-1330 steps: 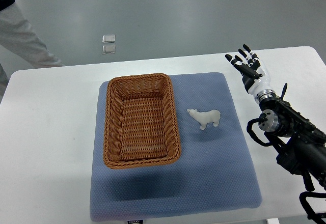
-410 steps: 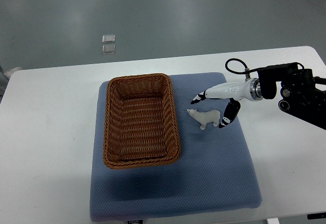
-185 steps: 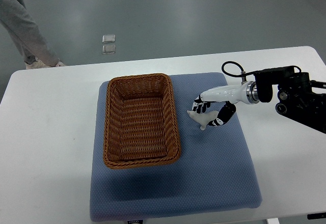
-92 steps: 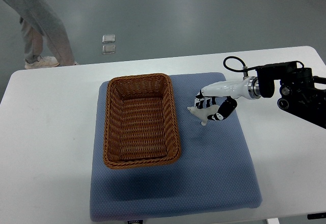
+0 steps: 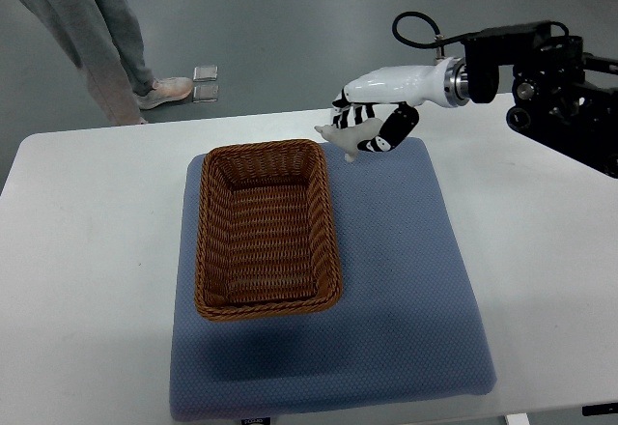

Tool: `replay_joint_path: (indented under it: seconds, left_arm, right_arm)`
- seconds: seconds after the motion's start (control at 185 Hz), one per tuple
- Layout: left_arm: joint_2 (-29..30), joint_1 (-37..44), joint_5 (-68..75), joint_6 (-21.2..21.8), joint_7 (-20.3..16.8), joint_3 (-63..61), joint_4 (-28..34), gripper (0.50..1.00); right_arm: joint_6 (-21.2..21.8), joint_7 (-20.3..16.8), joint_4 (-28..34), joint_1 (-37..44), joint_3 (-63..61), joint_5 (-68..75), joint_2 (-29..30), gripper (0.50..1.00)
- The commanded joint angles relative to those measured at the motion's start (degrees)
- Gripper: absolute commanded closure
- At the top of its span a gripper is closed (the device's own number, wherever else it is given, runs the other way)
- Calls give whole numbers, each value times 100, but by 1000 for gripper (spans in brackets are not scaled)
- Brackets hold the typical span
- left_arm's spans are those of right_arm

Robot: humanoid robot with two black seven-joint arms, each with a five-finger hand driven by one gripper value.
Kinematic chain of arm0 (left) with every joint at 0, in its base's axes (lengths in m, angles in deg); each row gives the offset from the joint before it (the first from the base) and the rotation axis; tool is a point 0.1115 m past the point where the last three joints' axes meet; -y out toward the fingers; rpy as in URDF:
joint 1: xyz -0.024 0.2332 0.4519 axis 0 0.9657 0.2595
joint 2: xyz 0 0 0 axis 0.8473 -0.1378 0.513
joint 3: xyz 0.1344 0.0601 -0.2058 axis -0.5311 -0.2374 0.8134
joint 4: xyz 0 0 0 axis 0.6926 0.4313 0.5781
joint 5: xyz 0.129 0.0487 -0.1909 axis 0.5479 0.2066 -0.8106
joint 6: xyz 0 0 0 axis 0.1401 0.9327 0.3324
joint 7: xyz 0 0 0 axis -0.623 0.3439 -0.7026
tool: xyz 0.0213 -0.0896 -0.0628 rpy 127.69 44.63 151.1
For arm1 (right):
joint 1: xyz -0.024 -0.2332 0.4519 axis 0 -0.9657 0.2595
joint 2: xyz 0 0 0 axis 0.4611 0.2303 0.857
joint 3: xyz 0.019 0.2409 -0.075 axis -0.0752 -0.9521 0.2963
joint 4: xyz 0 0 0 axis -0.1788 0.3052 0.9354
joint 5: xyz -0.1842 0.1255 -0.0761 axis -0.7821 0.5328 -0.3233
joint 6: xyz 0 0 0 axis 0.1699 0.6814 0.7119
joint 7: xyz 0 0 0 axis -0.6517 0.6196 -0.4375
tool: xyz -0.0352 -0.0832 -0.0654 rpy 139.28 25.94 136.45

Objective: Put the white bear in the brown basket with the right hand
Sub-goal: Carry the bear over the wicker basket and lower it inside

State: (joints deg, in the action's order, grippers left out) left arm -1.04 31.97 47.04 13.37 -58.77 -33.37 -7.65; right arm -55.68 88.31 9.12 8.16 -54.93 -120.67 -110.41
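Next, my right gripper lets go of the white bear on the middle of the brown basket's woven bottom [image 5: 260, 239].
My right hand [image 5: 370, 126] comes in from the right edge and is shut on the white bear [image 5: 344, 136], holding it in the air well above the blue mat. The bear's head points left, toward the far right corner of the brown wicker basket [image 5: 267, 223]. The basket lies on the left half of the mat and has nothing inside it. No left arm shows in the top view.
A blue mat [image 5: 406, 280] covers the middle of the white table [image 5: 87, 251]. A person's legs [image 5: 97, 29] stand on the floor beyond the table's far left. A small clear object [image 5: 205, 82] lies on the floor.
My right hand has lifted the white bear off the mat and carried it up and to the left, toward the basket's far corner. The person has walked further right.
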Motion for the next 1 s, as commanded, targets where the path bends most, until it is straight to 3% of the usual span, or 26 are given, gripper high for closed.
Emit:
replay_joint_path:
  seconds: [0.0,0.276,0.454,0.995]
  left_arm:
    - [0,3,0,0,0,-1,0,500]
    - [0,3,0,0,0,-1,0,500]
    - [0,3,0,0,0,-1,0,500]
    - [0,3,0,0,0,8,0,500]
  right_arm:
    - [27,-17,-49,268,36,-7,548,1000]
    - [159,-35,-410,365,273,-77,1981,1000]
    - [159,-35,-779,198,730,-103,2377,1000]
    - [106,-114,-1289,-75,1170,-288,2527,1000]
